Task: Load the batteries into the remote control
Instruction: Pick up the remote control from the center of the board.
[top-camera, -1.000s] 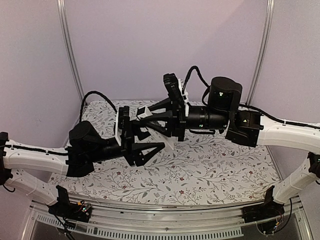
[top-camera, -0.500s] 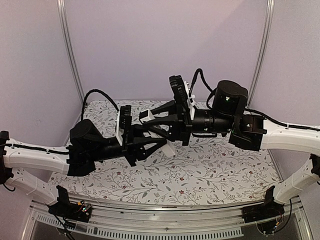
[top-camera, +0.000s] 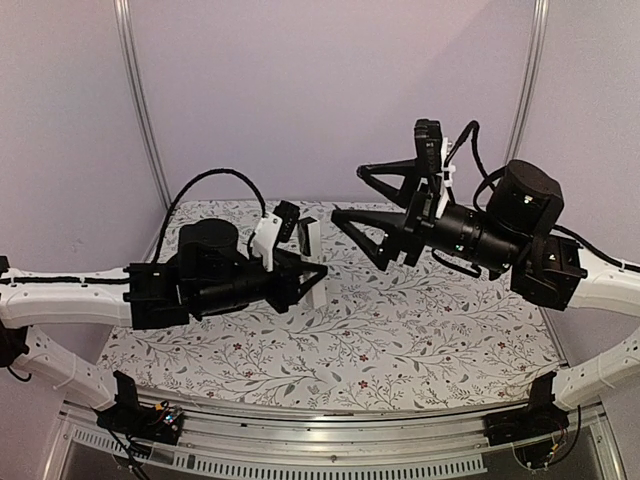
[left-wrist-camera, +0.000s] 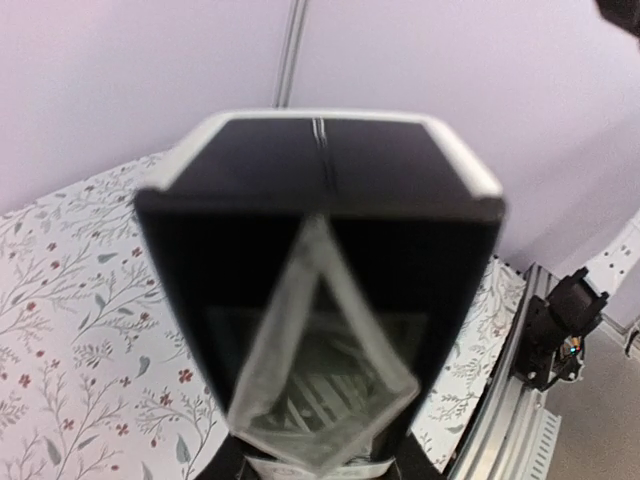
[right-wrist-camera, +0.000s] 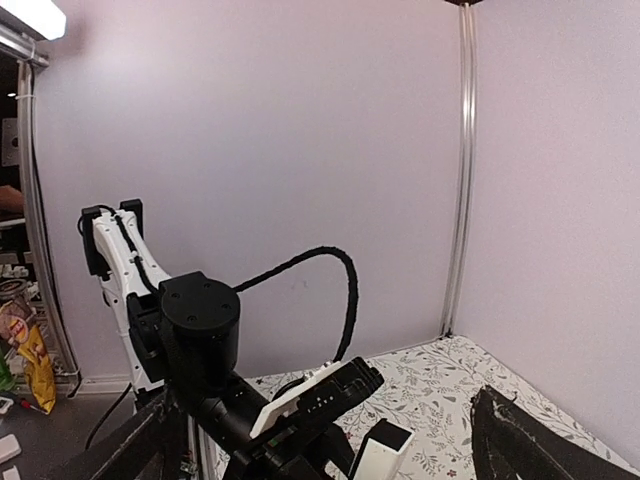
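Observation:
Next, my left gripper lets go of the remote control on the flowered cloth (top-camera: 287, 354), between that gripper and the near metal rail.
The remote control (top-camera: 313, 262) is a white bar standing nearly upright above the table, with my left gripper (top-camera: 300, 268) shut on its lower part. In the left wrist view the remote control (left-wrist-camera: 250, 180) fills the frame end-on, a dark hollow face with a white rim. My right gripper (top-camera: 352, 195) hangs wide open to the right of it, apart from it, with nothing between its fingers. From the right wrist camera the remote's display end (right-wrist-camera: 381, 450) shows low in the middle, and one dark finger (right-wrist-camera: 530, 440) sits at the lower right. The batteries are out of view.
The table wears a flowered cloth (top-camera: 420, 330). Plain walls with metal corner posts (top-camera: 140, 110) close in the back and sides. A metal rail (top-camera: 330, 440) runs along the near edge, with the arm bases at its two ends.
My right gripper has opened wide, let go of the remote and drawn back up and to the right. The left gripper has closed on the remote and tilted it up.

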